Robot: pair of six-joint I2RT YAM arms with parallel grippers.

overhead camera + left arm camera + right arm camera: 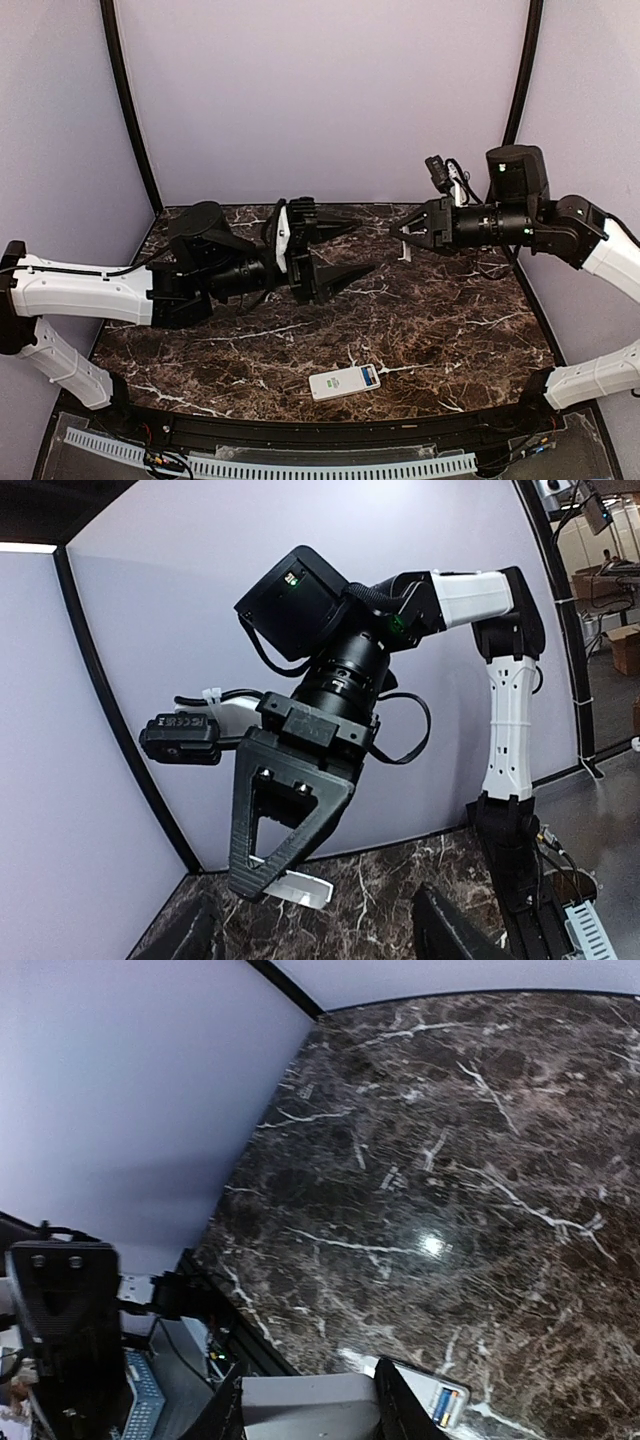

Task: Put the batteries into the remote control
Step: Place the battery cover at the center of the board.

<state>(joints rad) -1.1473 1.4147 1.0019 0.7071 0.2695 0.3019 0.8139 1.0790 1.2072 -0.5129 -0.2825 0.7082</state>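
Note:
My right gripper is going to let go of the white cover piece on the marble (420, 356) (540, 1422) just past the battery end of the remote control.
The white remote control (338, 383) lies back up near the table's front edge, green label showing. Its end compartment is uncovered, with the bluish batteries (369, 377) lying inside. My right gripper (399, 233) hangs above the far middle of the table, shut on a small white cover piece (405, 250). In the right wrist view the cover (310, 1405) fills the gap between my fingers, and the remote (426, 1386) and batteries (446, 1406) show beyond it. My left gripper (362, 248) is open and empty, raised and facing the right gripper. The left wrist view shows that cover (300, 888).
The dark marble table (450, 320) has grey walls at the back and sides. A black rim and a white cable tray (280, 465) run along the front edge. The right arm's black base (510, 730) stands at the table's right.

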